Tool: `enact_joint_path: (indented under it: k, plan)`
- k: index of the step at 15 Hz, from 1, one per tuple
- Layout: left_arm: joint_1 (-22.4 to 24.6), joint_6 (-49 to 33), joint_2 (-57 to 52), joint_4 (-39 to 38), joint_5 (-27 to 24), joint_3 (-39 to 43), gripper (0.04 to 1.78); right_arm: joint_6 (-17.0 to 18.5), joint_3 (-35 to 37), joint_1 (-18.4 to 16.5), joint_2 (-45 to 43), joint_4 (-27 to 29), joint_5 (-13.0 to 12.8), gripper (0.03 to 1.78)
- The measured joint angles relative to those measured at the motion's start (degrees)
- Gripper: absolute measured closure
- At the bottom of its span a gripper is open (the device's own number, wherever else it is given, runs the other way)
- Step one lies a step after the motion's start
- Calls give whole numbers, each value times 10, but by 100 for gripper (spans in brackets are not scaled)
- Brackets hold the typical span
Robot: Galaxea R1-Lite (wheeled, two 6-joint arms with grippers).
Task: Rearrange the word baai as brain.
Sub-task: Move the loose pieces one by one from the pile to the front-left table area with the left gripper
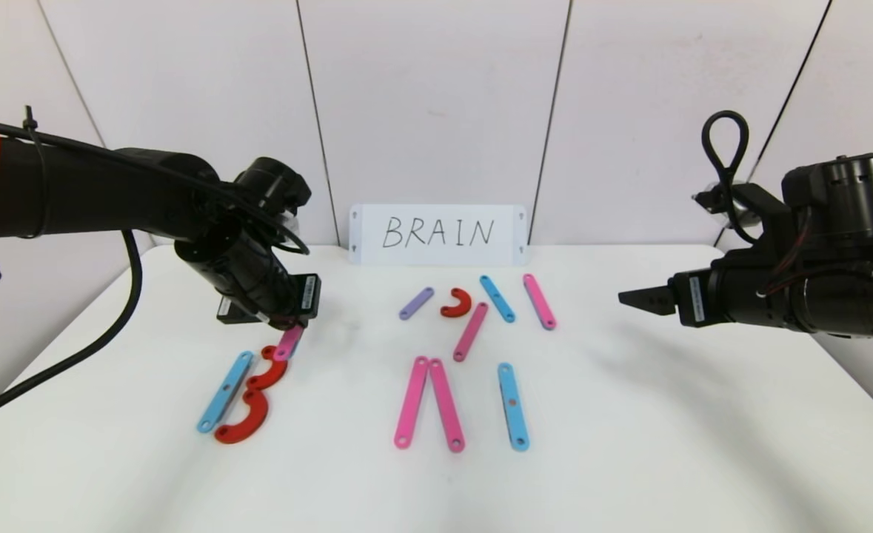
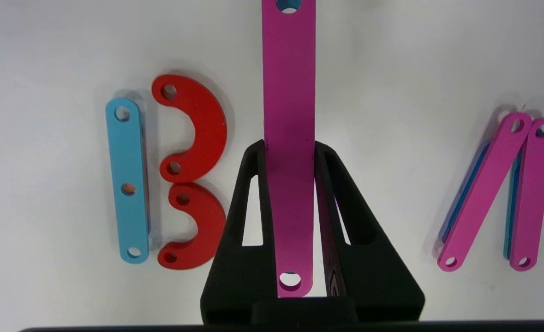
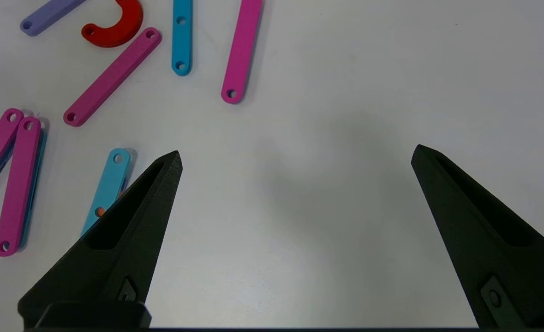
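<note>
My left gripper needs to lay the pink strip between the B's red arcs and the leaning pink strips (image 1: 311,398) (image 2: 292,185), closer to the B's red arcs.
My left gripper (image 1: 289,326) (image 2: 289,147) is shut on a pink strip (image 1: 289,343) (image 2: 289,83), held lengthwise between the jaws just above the table. The strip hangs beside the letter B, which is a light-blue strip (image 1: 225,391) with two red arcs (image 1: 257,400) (image 2: 193,133). To the right, two pink strips (image 1: 429,402) lean together at the top. A light-blue strip (image 1: 513,406) lies beside them as an I. My right gripper (image 1: 632,298) (image 3: 297,154) hovers open over bare table at the right, holding nothing.
Loose pieces lie behind the letters: a purple strip (image 1: 416,303), a red arc (image 1: 457,303), a pink strip (image 1: 471,331), a light-blue strip (image 1: 497,298) and another pink strip (image 1: 539,300). A white card (image 1: 437,233) handwritten BRAIN stands against the back wall.
</note>
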Motion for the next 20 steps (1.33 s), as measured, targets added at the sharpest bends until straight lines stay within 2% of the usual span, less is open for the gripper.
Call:
enact_joint_path:
  k: [8,20]
  plan:
    - [-33,-25,-26,-81,15,131,152,0,1,0,1,0,0,7]
    - [-45,-26,5,-111,18,155,152,-1,1,0,3,0,0,7]
